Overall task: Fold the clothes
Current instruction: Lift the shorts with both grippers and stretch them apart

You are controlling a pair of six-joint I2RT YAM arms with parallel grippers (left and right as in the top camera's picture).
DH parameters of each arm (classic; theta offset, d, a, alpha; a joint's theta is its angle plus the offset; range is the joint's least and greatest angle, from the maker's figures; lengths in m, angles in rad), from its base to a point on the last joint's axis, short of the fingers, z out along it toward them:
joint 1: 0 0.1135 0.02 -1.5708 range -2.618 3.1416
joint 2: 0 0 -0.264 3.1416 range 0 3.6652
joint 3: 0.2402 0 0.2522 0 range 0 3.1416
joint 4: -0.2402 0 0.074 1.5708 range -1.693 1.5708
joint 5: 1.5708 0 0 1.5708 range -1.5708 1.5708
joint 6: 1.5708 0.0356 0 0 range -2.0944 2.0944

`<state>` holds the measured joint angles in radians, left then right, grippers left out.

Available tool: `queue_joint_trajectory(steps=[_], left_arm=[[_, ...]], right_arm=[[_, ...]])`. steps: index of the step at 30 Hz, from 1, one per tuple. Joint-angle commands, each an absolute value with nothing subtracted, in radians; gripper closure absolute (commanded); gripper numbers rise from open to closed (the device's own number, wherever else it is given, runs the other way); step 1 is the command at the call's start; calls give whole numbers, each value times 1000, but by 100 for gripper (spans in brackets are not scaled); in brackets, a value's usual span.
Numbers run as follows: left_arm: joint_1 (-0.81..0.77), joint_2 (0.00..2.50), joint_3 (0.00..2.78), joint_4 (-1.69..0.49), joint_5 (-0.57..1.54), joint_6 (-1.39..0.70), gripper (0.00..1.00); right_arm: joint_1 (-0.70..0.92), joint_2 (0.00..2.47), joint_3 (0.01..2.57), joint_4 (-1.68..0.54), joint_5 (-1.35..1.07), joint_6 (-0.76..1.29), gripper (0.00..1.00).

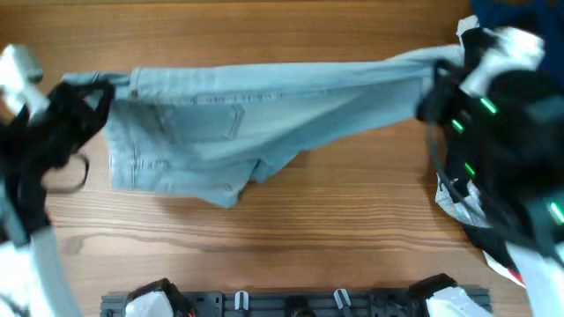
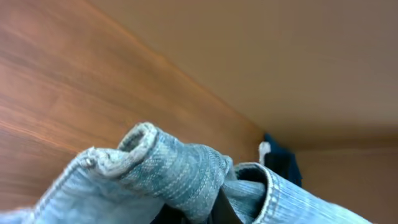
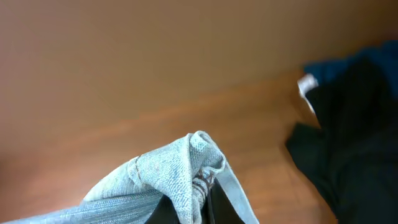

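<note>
Next, my left gripper releases the waistband end on the bare wood (image 1: 191,214) just in front of the sagging denim.
The pale light-blue jeans (image 1: 264,106) hang stretched across the table between my two grippers, waistband and a stitched back pocket at the left, leg ends at the right. My left gripper (image 1: 99,88) is shut on the waistband; the left wrist view shows bunched denim (image 2: 180,174) pinched between its fingers (image 2: 214,208). My right gripper (image 1: 432,75) is shut on the leg end; the right wrist view shows a hem fold (image 3: 186,168) clamped in its fingers (image 3: 202,205). The lower part of the jeans sags onto the wooden table (image 1: 308,220).
A black garment (image 3: 354,137) and a dark blue cloth (image 3: 342,62) lie at the right edge of the table, also seen in the overhead view (image 1: 502,13) behind my right arm. A black rail with clips (image 1: 291,302) runs along the front edge.
</note>
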<state>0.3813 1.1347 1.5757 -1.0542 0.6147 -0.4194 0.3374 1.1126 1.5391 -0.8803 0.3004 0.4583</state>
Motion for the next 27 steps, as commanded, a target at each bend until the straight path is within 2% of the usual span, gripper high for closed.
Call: queue_joint_trajectory(steps=[1, 5, 8, 13, 16, 20, 23, 27], left_arm=[[267, 1300, 1581, -976, 522, -366, 96], [158, 1445, 1581, -811, 495, -366, 96], [95, 1545, 1582, -601, 496, -395, 96], [78, 1612, 1622, -191, 476, -542, 96], [89, 1612, 1702, -56, 419, -575, 96], [103, 1612, 1856, -77, 384, -557, 96], [99, 1612, 1896, -195, 385, -526, 96], [93, 1624, 1896, -519, 352, -416, 96]], right_arm=[[316, 1288, 1552, -860, 396, 448, 96], [268, 1427, 1552, -771, 396, 445, 96], [189, 1504, 1552, -646, 363, 448, 96], [9, 1512, 1591, -455, 194, 470, 96], [-100, 1512, 1705, -422, 119, 474, 96], [-197, 1513, 1841, -411, 11, 470, 96], [-206, 1513, 1858, -422, -34, 412, 96], [-204, 1538, 1857, -614, -7, 347, 96]])
